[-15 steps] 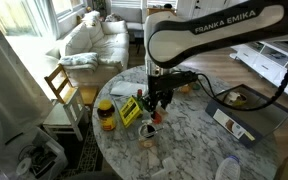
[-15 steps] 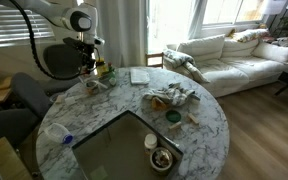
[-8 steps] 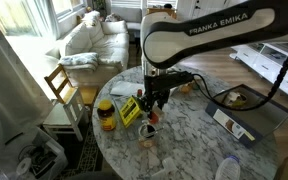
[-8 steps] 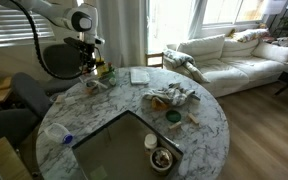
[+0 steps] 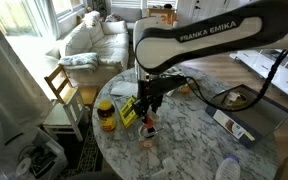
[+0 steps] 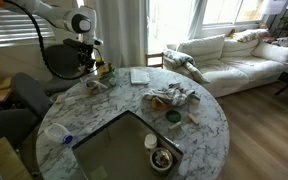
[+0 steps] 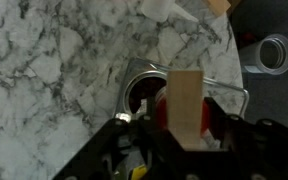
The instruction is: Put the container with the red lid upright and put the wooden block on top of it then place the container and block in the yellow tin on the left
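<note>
Next, I release the wooden block and red-lidded container from my gripper in the round dark opening inside the clear rectangular container (image 5: 146, 130) (image 7: 145, 92).
In the wrist view my gripper (image 7: 184, 122) is shut on the upright pale wooden block (image 7: 186, 92). The red lid of the small container (image 7: 161, 112) shows directly behind and under the block. I cannot tell whether the fingers also grip the container. In an exterior view the gripper (image 5: 148, 108) hangs over the marble table, with the red-lidded container (image 5: 149, 126) just under it. The flat yellow tin (image 5: 130, 110) lies close beside it. In an exterior view the gripper (image 6: 87, 68) is small at the table's far side and its load is hidden.
A jar with a yellow lid and dark contents (image 5: 106, 115) stands beyond the tin near the table edge. A clear rectangular container (image 7: 144, 78) stands under the gripper and a clear round cup (image 7: 269, 55) beside it. A dark tray (image 6: 124, 150), bowls and cloth occupy the table's other side.
The gripper has moved a little toward the yellow tin, carrying the block. The red lid moved along under it. Nothing else moved.
</note>
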`<state>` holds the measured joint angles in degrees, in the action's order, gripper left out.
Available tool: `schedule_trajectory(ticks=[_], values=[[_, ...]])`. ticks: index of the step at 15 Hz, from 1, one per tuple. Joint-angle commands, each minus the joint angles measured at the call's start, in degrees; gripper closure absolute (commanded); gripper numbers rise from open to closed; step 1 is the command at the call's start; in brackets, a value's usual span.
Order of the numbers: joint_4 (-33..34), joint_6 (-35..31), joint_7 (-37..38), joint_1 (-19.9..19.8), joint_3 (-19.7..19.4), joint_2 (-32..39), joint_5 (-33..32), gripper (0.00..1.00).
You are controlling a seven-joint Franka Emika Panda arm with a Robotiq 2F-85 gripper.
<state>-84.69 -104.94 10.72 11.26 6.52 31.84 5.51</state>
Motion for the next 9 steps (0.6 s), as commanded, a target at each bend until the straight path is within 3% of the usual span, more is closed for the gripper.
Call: schedule_trajectory(ticks=[1,9], values=[[5.24,3.67,-3.67,0.52,0.46,4.87,-0.82,0.75],[12.08,10.47,-6.75,1.91,-0.10,10.70,-3.92,0.75]])
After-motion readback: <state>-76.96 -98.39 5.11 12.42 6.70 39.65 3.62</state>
